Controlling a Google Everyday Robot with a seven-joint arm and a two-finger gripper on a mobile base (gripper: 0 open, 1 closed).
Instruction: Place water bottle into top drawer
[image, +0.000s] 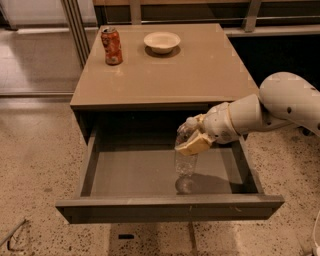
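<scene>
The robot's gripper should release the water bottle upright on the top drawer's bottom, at the bottle's shadow (185, 183). The bottle now hangs just above the drawer floor.
The top drawer (150, 207) stands pulled open below the taupe cabinet top (165, 75). My gripper (194, 140) is shut on the water bottle (185, 159), a clear bottle with a white cap. It holds the bottle upright inside the drawer opening, right of the middle. The bottle's base hangs just above the drawer floor, over its own shadow. The white arm reaches in from the right.
An orange-red soda can (111, 46) stands at the back left of the cabinet top. A white bowl (161, 42) sits at the back middle. Speckled floor surrounds the cabinet. A railing runs behind it.
</scene>
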